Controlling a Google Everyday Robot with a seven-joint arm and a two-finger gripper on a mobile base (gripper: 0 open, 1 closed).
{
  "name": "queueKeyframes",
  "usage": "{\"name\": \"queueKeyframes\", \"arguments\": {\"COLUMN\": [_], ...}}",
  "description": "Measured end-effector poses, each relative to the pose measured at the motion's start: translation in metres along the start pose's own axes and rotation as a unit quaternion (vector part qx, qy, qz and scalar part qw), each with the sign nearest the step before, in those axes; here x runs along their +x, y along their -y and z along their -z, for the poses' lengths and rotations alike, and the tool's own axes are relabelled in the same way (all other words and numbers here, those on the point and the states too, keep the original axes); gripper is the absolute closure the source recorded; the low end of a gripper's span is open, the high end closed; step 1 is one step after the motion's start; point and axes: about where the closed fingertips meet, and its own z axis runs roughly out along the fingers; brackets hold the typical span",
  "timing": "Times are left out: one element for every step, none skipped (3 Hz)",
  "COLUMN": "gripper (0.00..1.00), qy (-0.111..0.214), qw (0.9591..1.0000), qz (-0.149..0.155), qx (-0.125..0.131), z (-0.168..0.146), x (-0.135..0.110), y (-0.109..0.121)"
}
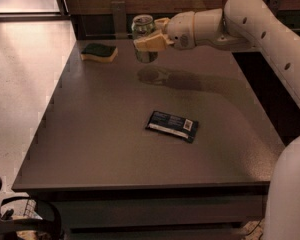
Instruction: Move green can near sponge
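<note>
The robot's gripper will release the green can on the table (129,68) beside the end of the sponge that is nearest the robot's arm.
The green can (144,34) is held upright in my gripper (151,38), a little above the far part of the dark table (115,134); its shadow lies on the table just below it. The gripper's fingers are shut around the can's body. The sponge (99,52), dark green top over yellow foam, lies flat on the table near the far left corner, to the left of the can with a gap between them. My white arm (250,24) reaches in from the right.
A flat dark snack packet (172,125) lies near the middle of the table. The table's left edge borders a pale floor (15,84). A dark wall with a post (119,11) runs behind the table.
</note>
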Motion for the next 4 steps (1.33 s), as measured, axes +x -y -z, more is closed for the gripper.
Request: {"name": "queueKeyframes", "arguments": {"gripper": [1.0,1.0,1.0,1.0], "qy": [0.009,0.015,0.015,0.012], "qw": [1.0,0.9998,0.9995,0.999], "qz": [0.003,-0.013,-0.027,-0.042], "qx": [0.001,-0.005,-0.008,-0.011], "z": [-0.016,-0.04,-0.063,-0.085], "x": [0.007,0.023,0.039,0.058], "y": [0.023,0.035,0.036,0.027]}}
